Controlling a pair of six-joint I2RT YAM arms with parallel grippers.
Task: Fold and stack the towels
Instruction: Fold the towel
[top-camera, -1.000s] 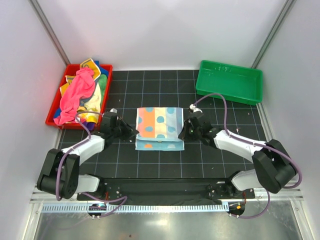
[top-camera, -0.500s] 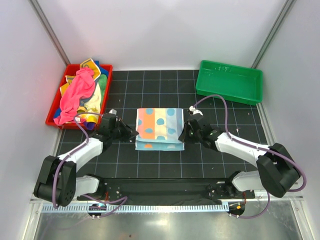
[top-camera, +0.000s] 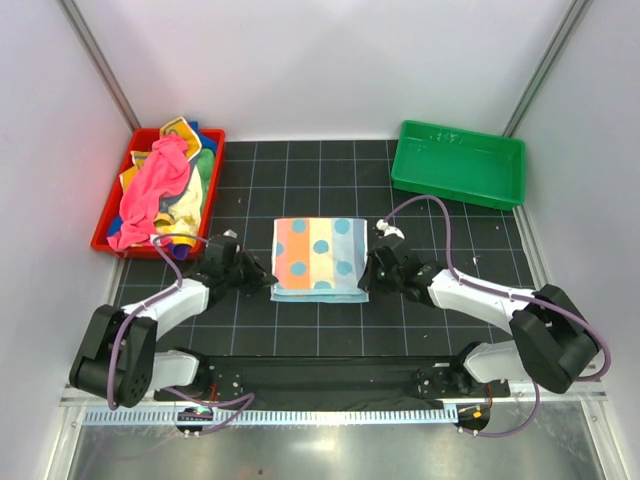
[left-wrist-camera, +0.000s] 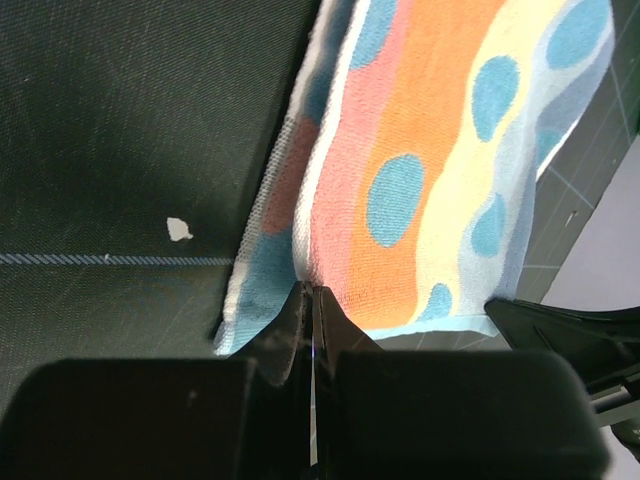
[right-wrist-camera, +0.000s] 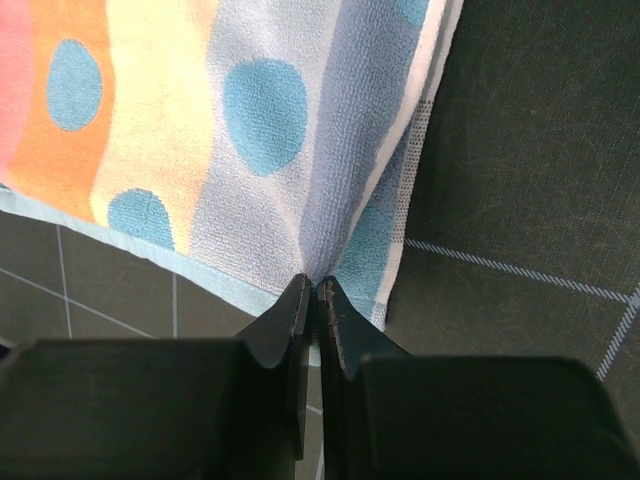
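Observation:
The upper layer's corner, now pulled over the lower layer, will be released by my right gripper, and it will be set on the pale blue near edge of the lower layer (top-camera: 366, 301) (right-wrist-camera: 366, 332).
The pastel patchwork towel (top-camera: 320, 258) with blue dots lies folded on the black mat (top-camera: 320, 180) in the middle. My left gripper (top-camera: 268, 279) is shut on the upper layer at its near left corner, as the left wrist view (left-wrist-camera: 309, 290) shows. My right gripper (top-camera: 366, 272) is shut on the upper layer at the near right corner, seen in the right wrist view (right-wrist-camera: 314, 285). The towel's upper layer (left-wrist-camera: 420, 170) is pulled over the lower one (right-wrist-camera: 250, 130). More towels, pink-red (top-camera: 150, 190) and others, are piled in the red tray (top-camera: 103, 232).
A green plastic tray (top-camera: 458, 163) stands at the back right. White walls close in both sides and the back. A small white speck (left-wrist-camera: 179, 229) lies on the mat left of the towel.
Both grippers have drawn the towel's upper layer toward the near edge, so it now covers most of the lower layer. Both arms moved slightly nearer.

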